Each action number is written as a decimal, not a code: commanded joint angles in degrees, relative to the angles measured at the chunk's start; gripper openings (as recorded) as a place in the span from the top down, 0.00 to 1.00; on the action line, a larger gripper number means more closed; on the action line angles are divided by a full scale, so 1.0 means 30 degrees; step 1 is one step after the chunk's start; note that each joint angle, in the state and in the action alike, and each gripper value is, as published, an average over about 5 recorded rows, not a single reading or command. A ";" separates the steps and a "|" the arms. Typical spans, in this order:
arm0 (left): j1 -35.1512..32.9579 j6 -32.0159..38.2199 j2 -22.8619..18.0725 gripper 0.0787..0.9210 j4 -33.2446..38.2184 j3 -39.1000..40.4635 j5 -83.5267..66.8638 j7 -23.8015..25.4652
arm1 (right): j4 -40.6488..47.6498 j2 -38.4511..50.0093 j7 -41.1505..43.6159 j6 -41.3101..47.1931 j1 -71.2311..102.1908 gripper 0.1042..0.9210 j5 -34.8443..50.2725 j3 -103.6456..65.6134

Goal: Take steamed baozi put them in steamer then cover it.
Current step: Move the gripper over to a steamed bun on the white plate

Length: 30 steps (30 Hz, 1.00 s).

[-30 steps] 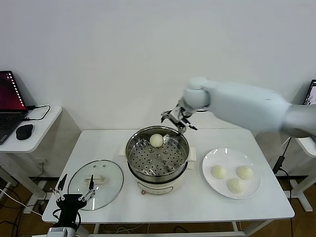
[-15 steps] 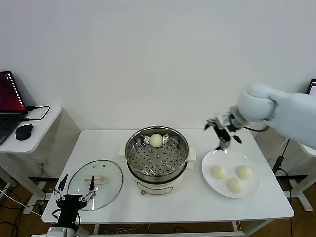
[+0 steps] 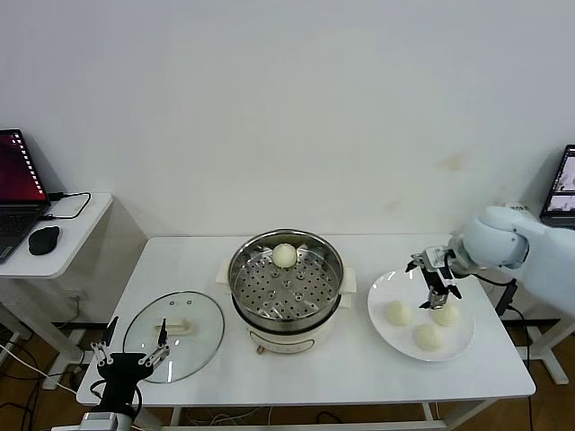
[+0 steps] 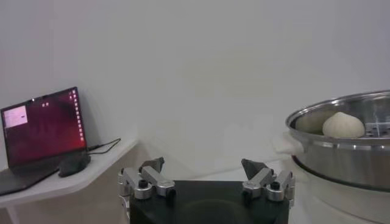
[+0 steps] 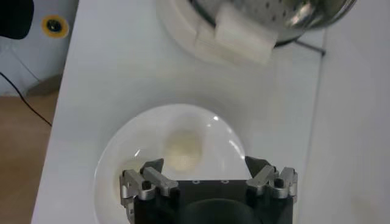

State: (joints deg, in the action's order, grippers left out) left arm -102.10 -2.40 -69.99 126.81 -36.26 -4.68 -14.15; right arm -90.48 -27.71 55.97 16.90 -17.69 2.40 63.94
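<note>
My right gripper is to close next on the sides of the baozi (image 3: 398,312) (image 5: 183,151) that is closest to the steamer on the white plate.
One off-white baozi (image 3: 285,255) lies in the far part of the steel steamer (image 3: 286,309) on its cream base; it also shows in the left wrist view (image 4: 343,125). Three baozi (image 3: 399,312) (image 3: 446,314) (image 3: 428,336) lie on a white plate (image 3: 388,289). My right gripper (image 3: 437,281) is open and empty, hovering over the plate just above the two far baozi. In the right wrist view one baozi (image 5: 183,150) lies on the plate ahead of the open jaws (image 5: 203,168). The glass cover (image 3: 173,336) lies flat on the table's left. My left gripper (image 3: 133,352) is open, parked above the front left edge.
The white table (image 3: 305,373) holds the steamer, plate and cover. A side desk on the left carries a laptop (image 3: 18,184) and a mouse (image 3: 43,239). Another laptop's edge (image 3: 566,180) shows at the far right.
My right arm has swung from the steamer's far rim to the right and down, and now hovers over the plate. The baozi stays in the steamer. The left arm has barely moved.
</note>
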 commanded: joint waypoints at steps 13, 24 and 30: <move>-0.0122 -0.0053 -0.0364 0.12 -0.0125 -0.0161 0.0201 0.0084 | 0.6011 -0.4374 -0.0350 -0.1297 0.6820 0.12 -0.3019 -0.4457; 0.0054 0.0035 -0.0414 0.12 -0.0526 -0.0107 0.0228 0.0074 | 0.7503 -0.5315 -0.0678 -0.1584 0.7343 0.14 -0.3321 -0.5211; 0.0115 0.0065 -0.0455 0.12 -0.0611 -0.0041 0.0278 0.0057 | 0.7385 -0.5246 -0.0557 -0.1460 0.7397 0.25 -0.3382 -0.5370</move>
State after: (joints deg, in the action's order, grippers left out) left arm -101.75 -2.23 -71.34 125.04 -36.40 -3.88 -13.94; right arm -70.64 -41.75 54.46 12.79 3.08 -7.05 49.08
